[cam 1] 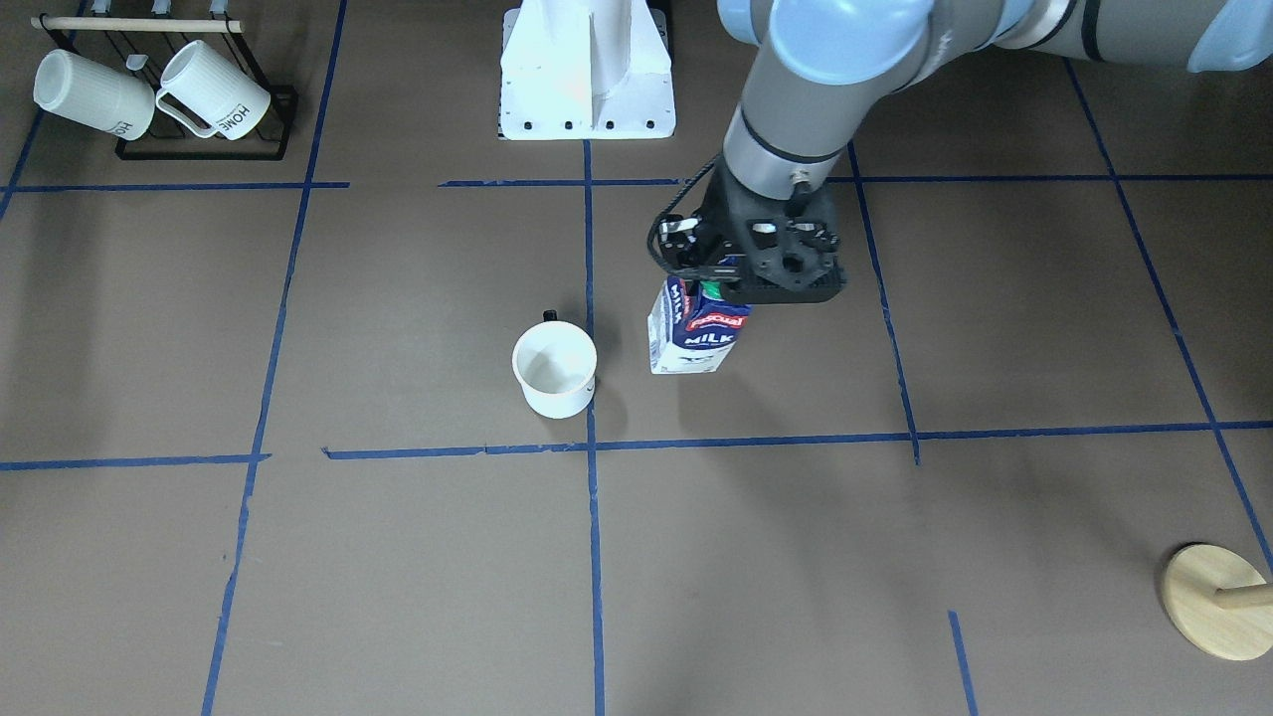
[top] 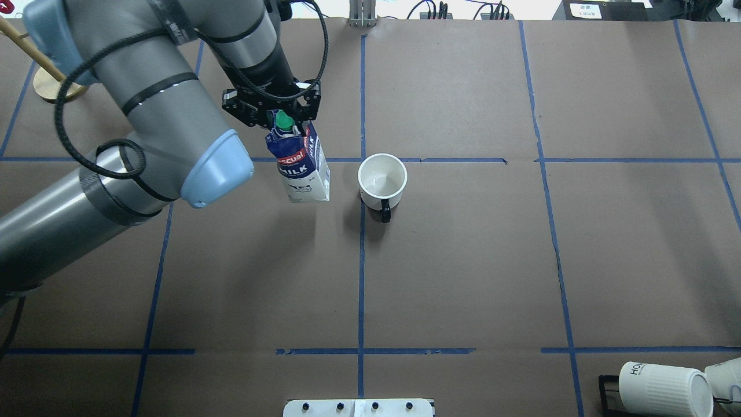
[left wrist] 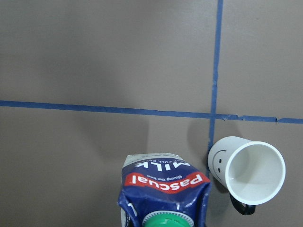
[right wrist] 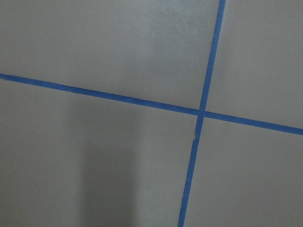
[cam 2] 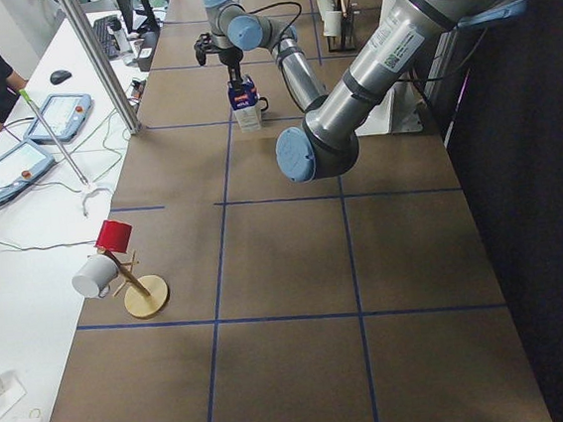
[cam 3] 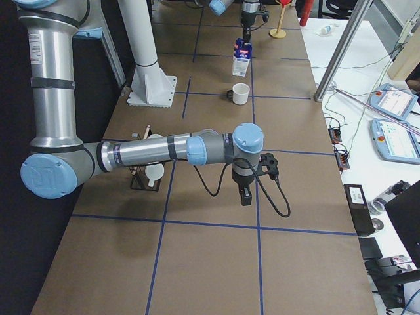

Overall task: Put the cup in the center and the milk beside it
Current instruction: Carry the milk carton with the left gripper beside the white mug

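Note:
My left gripper will set the milk free on the table snug [cam 1: 639, 387] [left wrist: 176, 159] against the cup, just off the blue tape line.
The cup [cam 1: 555, 370], a small white mug with a smiley face [left wrist: 218, 158] and a black handle, stands upright at the center [top: 362, 160], where the blue tape lines cross. The milk [cam 1: 696, 333], a blue and white carton with a green cap [top: 283, 120], is held upright just above the table, close beside the cup [top: 382, 179], apart from it. My left gripper [top: 283, 119] is shut on the top of the milk [top: 301, 171]. My right gripper [cam 3: 245, 195] hangs over bare table far from both; I cannot tell whether it is open or shut.
A black rack with ribbed "HOME" mugs [cam 1: 149, 94] stands at a table corner on my right. A wooden mug stand [cam 1: 1218, 602] is at the far corner on my left. The white arm base [cam 1: 587, 70] is at the robot's edge.

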You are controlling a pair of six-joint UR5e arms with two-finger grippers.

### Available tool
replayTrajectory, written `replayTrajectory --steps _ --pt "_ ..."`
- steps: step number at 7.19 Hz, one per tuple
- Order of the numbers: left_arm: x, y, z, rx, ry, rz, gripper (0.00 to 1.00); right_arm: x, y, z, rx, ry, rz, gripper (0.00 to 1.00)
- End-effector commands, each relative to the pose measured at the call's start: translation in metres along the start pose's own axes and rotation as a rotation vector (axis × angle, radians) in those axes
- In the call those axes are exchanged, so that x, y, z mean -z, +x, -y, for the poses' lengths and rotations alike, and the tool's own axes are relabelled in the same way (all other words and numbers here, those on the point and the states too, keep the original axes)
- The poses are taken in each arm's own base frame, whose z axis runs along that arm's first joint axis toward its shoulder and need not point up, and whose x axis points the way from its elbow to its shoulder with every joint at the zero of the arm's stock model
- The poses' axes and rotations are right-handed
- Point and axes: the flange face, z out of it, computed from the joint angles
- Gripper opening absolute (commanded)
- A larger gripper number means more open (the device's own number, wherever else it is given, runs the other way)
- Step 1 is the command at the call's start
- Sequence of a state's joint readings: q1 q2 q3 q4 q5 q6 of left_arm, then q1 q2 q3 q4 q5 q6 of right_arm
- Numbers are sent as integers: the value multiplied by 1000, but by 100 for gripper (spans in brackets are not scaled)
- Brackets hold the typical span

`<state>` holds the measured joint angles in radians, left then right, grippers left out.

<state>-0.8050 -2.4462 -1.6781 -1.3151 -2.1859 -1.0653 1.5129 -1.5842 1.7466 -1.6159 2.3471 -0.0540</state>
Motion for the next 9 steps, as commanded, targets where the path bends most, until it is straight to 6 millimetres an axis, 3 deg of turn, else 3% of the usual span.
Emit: replayTrajectory --steps 1,4,8,9 --pt "-25 26 8 4 9 -23 1 -7 10 -2 -27 -11 41 100" --pt "-31 28 11 1 28 -12 2 -3 11 -2 -36 -3 55 100" --pt "-50 33 2 -3 37 5 11 -1 11 -2 -36 2 54 100" --pt "-56 33 6 -5 39 0 21 -1 11 -2 -37 2 54 100"
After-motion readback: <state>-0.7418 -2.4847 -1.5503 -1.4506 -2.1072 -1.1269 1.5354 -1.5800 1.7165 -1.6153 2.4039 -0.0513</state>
